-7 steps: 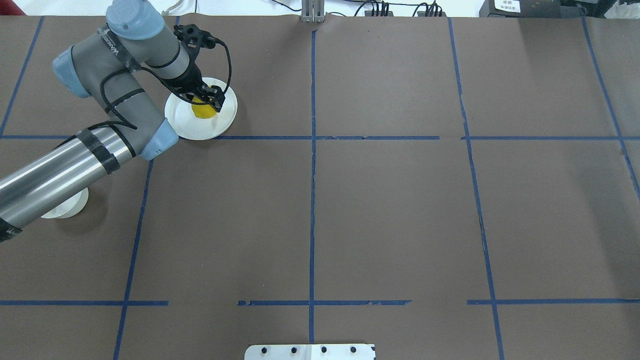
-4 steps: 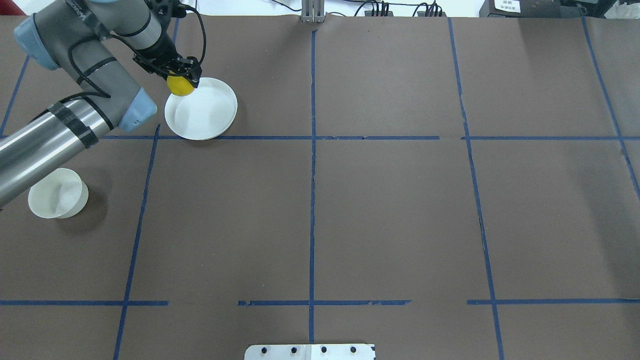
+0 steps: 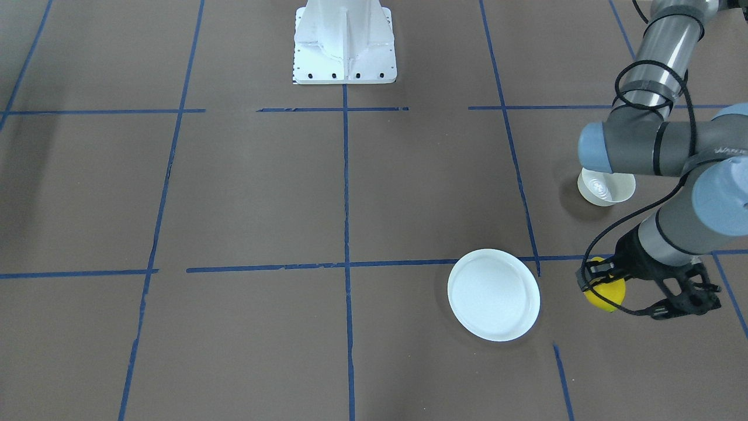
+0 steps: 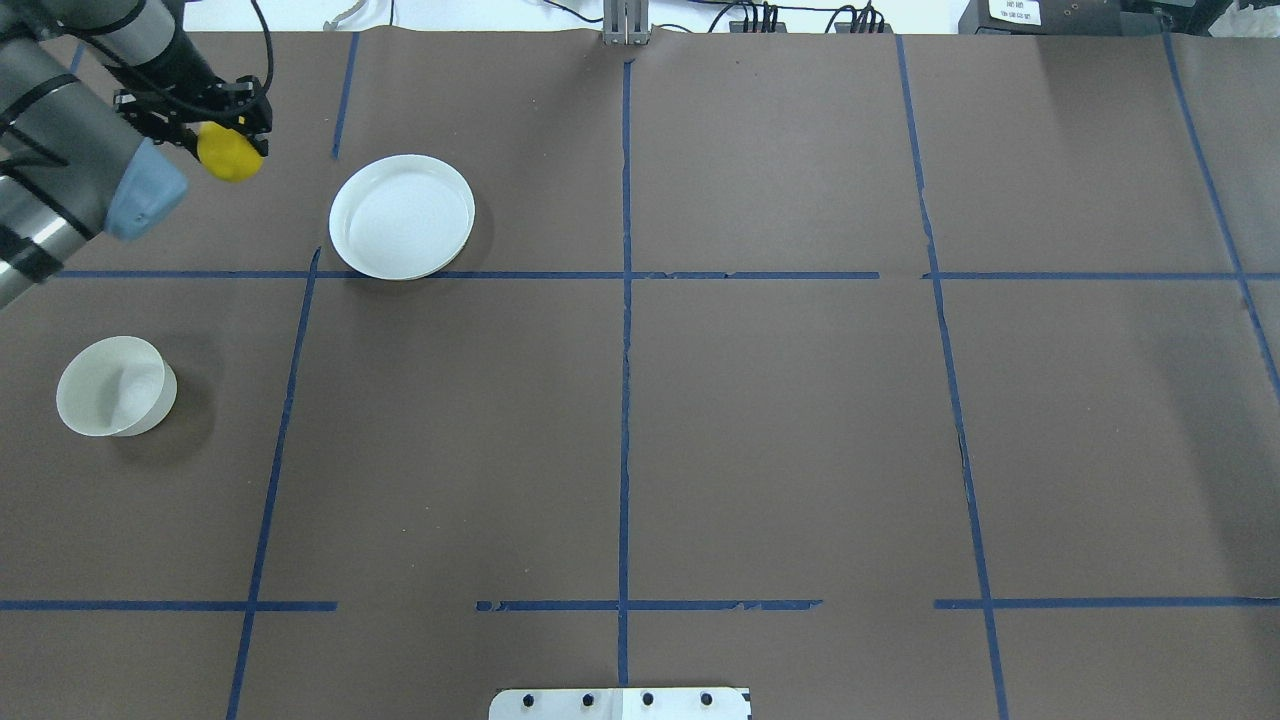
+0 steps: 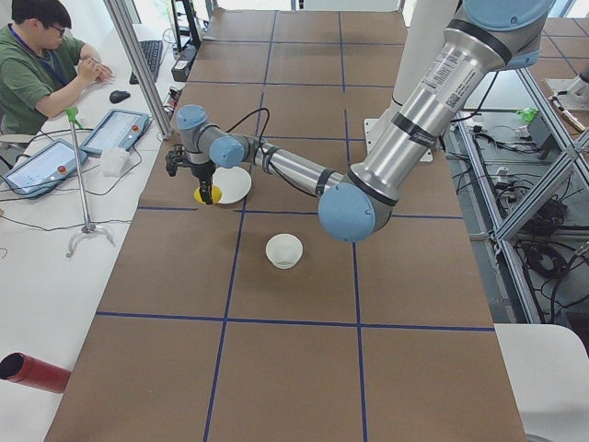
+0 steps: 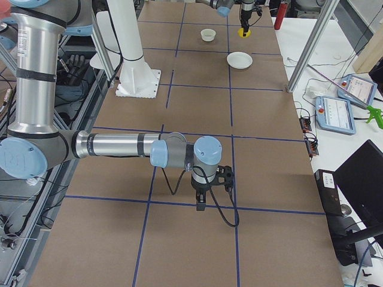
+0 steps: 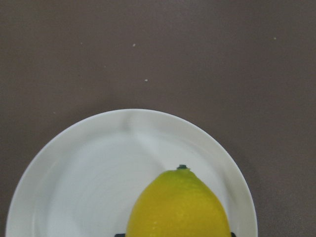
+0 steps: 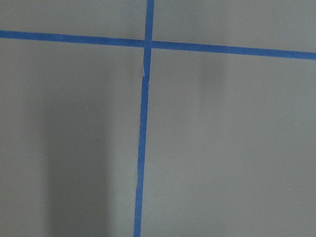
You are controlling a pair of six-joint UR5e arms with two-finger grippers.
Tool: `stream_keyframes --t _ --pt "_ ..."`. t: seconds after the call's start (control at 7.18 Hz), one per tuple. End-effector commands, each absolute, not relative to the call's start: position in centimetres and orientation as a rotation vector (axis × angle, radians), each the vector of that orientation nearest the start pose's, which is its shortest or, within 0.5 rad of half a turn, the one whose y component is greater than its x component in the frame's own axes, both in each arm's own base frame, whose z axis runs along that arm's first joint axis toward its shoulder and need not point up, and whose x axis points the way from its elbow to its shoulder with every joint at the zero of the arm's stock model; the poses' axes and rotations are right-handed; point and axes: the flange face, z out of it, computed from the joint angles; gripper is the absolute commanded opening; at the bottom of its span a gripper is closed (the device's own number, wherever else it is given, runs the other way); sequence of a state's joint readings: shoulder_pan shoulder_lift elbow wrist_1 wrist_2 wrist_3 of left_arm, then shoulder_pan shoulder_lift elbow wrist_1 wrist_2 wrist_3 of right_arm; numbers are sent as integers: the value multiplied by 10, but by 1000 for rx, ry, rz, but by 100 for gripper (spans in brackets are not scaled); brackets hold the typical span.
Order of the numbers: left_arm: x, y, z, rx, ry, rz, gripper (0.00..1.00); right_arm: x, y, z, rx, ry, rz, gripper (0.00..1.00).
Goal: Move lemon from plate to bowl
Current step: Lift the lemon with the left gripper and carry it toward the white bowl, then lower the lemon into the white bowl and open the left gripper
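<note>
My left gripper is going to release the yellow lemon inside the small off-white bowl (image 3: 610, 183), down in its hollow. The lemon is still held beside the white plate.
My left gripper (image 4: 233, 138) is shut on the yellow lemon (image 4: 230, 157) and holds it in the air, left of the white plate (image 4: 402, 216) and apart from it. The plate has nothing on it. The front view shows the lemon (image 3: 608, 295) to the right of the plate (image 3: 494, 294). In the left wrist view the lemon (image 7: 180, 207) fills the bottom, with the plate (image 7: 89, 177) behind it. The small off-white bowl (image 4: 112, 386) stands alone on the table nearer the robot. My right gripper (image 6: 201, 205) hangs over bare table; I cannot tell whether it is open.
Brown table cover with blue tape grid lines (image 4: 625, 300). The robot's white base plate (image 3: 345, 44) is at the table's middle edge. An operator (image 5: 41, 64) sits beyond the far edge with tablets (image 5: 115, 131).
My left gripper has lifted the lemon off the plate and carried it leftward in the overhead view, past the plate's rim. The plate is now bare and the bowl is uncovered.
</note>
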State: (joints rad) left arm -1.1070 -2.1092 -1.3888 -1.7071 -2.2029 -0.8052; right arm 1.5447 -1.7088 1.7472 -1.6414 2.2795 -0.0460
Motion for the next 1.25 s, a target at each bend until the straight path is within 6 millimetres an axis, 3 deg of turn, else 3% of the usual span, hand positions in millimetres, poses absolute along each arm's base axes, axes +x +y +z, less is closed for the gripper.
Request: stream_keyframes --t 0.0,0.14,0.42,0.7,1.11 --pt "204 -585 454 38 793 -164 3 57 -432 647 -24 -709 -58 100" --pt "188 -552 471 67 811 -149 2 57 -432 647 -24 -709 -58 100" --pt "157 -490 533 126 842 -133 2 57 -432 647 -24 -709 -58 100" --pt "143 -455 569 120 840 -145 2 57 -432 647 -24 -709 -58 100" --pt "193 -432 573 65 838 -189 2 57 -432 647 -24 -709 -58 100"
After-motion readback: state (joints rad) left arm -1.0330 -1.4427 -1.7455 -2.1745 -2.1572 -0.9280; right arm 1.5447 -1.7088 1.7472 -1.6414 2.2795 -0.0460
